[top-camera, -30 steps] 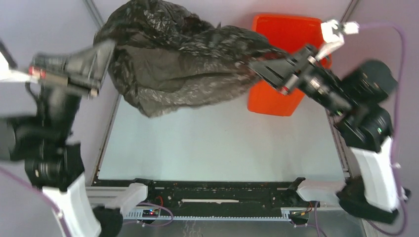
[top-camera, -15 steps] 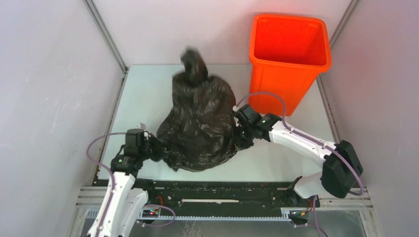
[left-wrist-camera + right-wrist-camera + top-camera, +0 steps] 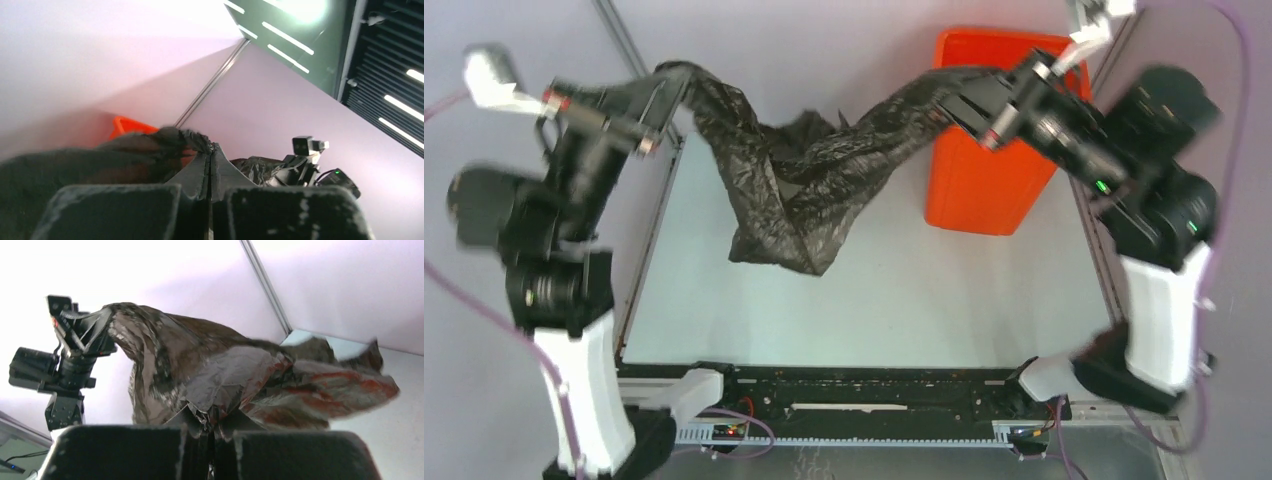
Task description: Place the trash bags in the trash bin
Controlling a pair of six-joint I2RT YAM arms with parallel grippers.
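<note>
My right gripper should lower its end of the black trash bag and take the bag's hanging middle [image 3: 809, 240], because the bag hangs in a folded V from its two ends.
A black trash bag [image 3: 804, 180] hangs stretched in the air between both raised grippers, sagging in a V with its lowest fold above the table. My left gripper [image 3: 667, 93] is shut on the bag's left end, high at the back left. My right gripper [image 3: 954, 92] is shut on the bag's right end, just over the left rim of the orange trash bin [image 3: 984, 190]. In the left wrist view the gripper [image 3: 210, 152] pinches film [image 3: 165, 142], with the bin's rim [image 3: 122, 125] behind. In the right wrist view the gripper [image 3: 214, 420] clamps crumpled film [image 3: 225, 370].
The bin stands at the table's back right corner. A white table surface [image 3: 874, 300] lies below the bag. Enclosure walls and metal corner posts [image 3: 619, 35] close in the left, back and right sides. The arm bases sit on the black rail [image 3: 864, 385] at the near edge.
Half a second ago the bag sat heaped on the table with both grippers low beside it. Now both arms are raised high and the bag is stretched between them, its right end by the bin.
</note>
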